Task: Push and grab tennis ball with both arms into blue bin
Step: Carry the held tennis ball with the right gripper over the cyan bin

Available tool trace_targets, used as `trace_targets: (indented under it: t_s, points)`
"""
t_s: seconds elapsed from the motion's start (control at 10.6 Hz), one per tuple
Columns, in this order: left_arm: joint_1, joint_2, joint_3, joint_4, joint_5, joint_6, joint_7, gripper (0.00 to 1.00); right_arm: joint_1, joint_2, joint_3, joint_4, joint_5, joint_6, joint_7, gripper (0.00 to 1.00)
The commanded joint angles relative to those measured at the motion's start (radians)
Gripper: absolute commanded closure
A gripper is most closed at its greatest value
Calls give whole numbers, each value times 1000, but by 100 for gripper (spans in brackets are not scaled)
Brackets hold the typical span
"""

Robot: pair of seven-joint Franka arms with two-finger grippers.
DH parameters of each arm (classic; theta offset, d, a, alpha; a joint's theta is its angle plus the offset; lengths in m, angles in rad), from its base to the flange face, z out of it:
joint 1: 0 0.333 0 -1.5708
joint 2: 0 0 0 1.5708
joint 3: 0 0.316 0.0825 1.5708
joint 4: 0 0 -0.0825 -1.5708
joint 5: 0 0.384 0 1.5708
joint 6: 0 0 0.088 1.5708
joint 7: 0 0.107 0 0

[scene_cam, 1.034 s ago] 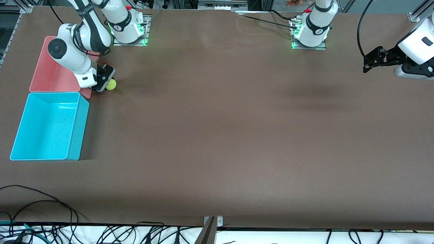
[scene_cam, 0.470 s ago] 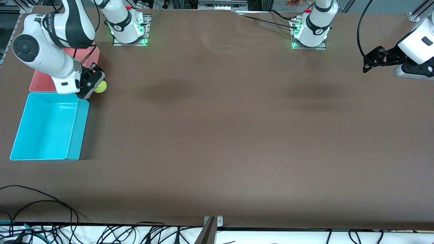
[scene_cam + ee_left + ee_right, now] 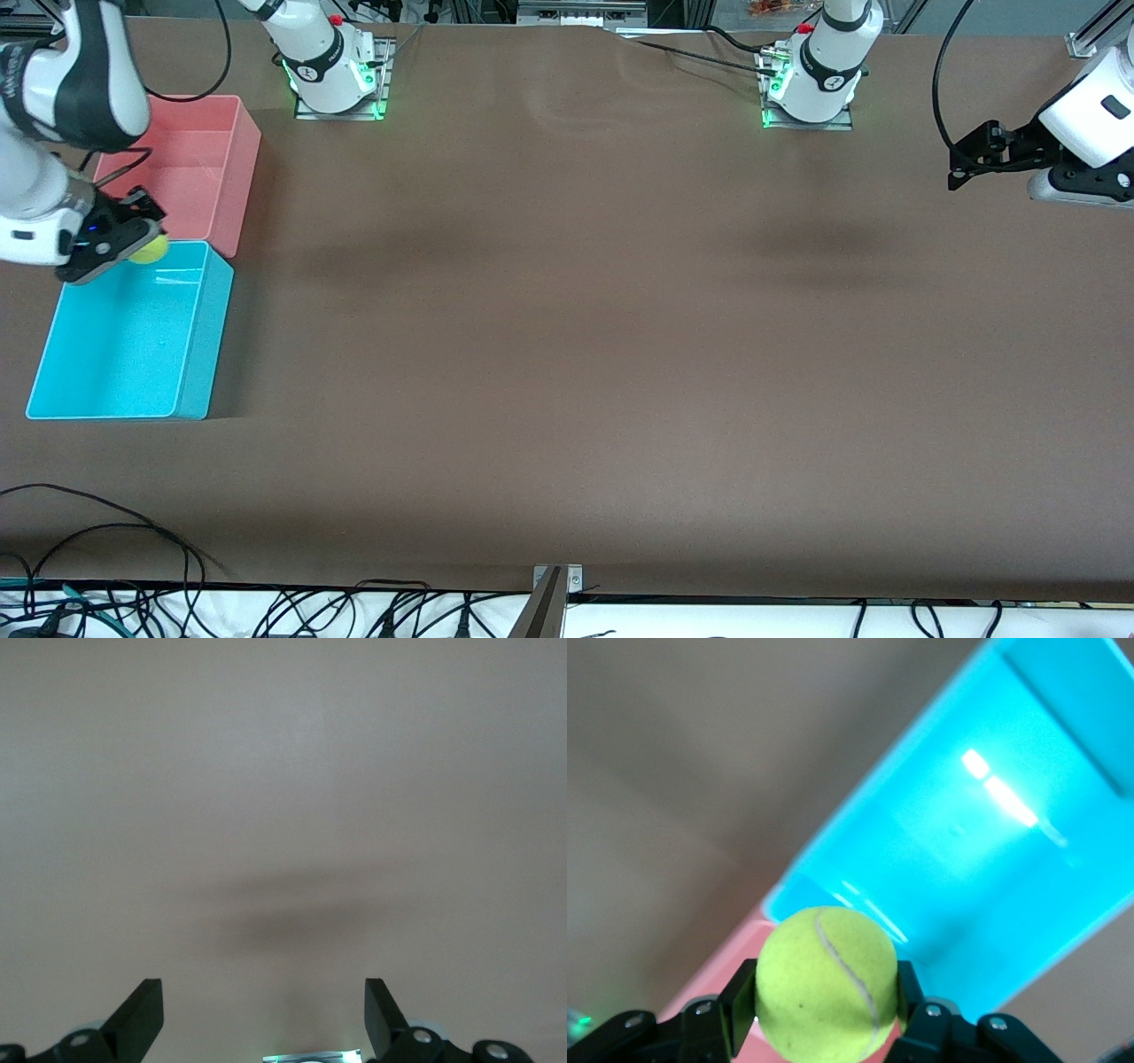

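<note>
Next, my right gripper releases the tennis ball on the bottom of the blue bin, near the blue bin's side [image 3: 143, 303] [image 3: 943, 895] next to the pink bin.
My right gripper [image 3: 133, 244] is shut on the yellow-green tennis ball [image 3: 148, 249] and holds it up in the air over the blue bin's [image 3: 190, 354] edge that lies next to the pink bin. In the right wrist view the ball [image 3: 826, 981] sits between the two black fingers [image 3: 737, 1005], with the open blue bin [image 3: 1028, 904] below it. My left gripper [image 3: 961, 164] is open and empty, held up over the table at the left arm's end; its wrist view shows only bare brown table between the fingertips [image 3: 142, 1014].
A pink bin [image 3: 241, 168] stands beside the blue bin, farther from the front camera. Both arm bases [image 3: 332, 71] stand at the table's back edge. Cables lie along the front edge [image 3: 106, 567].
My right gripper has lifted the tennis ball from the table beside the pink bin and carried it toward the table's end, to over the blue bin's edge. The left arm has not moved.
</note>
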Motion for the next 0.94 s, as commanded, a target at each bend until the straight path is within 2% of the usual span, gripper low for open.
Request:
trace_targets:
  t_s: [0.0,0.19,0.56,0.85]
  points:
    - [-6,10,1,30,11,-24,-9,0,-127,141,4,48,-67,143,40,100]
    - [-6,10,3,30,11,-24,-9,0,-199,223,4,48,-84,248,36,100]
    - [-6,10,1,30,11,-24,-9,0,-233,344,4,91,-72,329,40,100]
    - [-6,12,3,30,11,-24,-9,0,-262,389,4,91,-70,369,39,100]
